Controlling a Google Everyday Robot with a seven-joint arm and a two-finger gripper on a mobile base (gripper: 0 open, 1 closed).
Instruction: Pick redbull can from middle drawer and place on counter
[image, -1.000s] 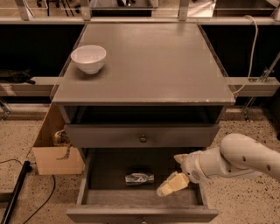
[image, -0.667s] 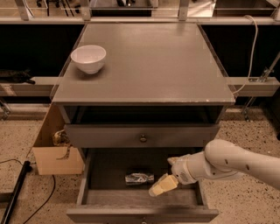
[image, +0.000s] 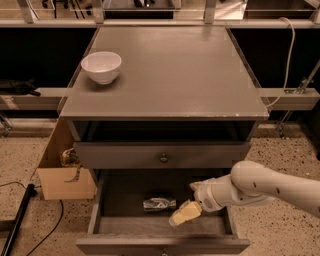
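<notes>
Next, my gripper goes to the redbull can in the middle drawer and closes on the can's end (image: 170, 203) nearest my fingers.
The redbull can (image: 159, 204) lies on its side on the floor of the open middle drawer (image: 120, 197), near the centre. My gripper (image: 182, 203) reaches in from the right and sits just right of the can, low inside the drawer. Its cream fingers (image: 184, 213) stand apart and hold nothing; I cannot tell if they touch the can. The counter (image: 170, 75) above is flat grey, with a pale-chipped front edge.
A white bowl (image: 101, 66) stands at the counter's left. The drawer above (image: 162, 156) is closed. An open cardboard box (image: 62, 172) stands on the floor to the left of the cabinet. A black cable (image: 20, 220) lies on the floor, and a white cable (image: 289, 55) hangs at the right.
My gripper has moved left and further into the drawer, nearing the can from the right. The can has not moved.
</notes>
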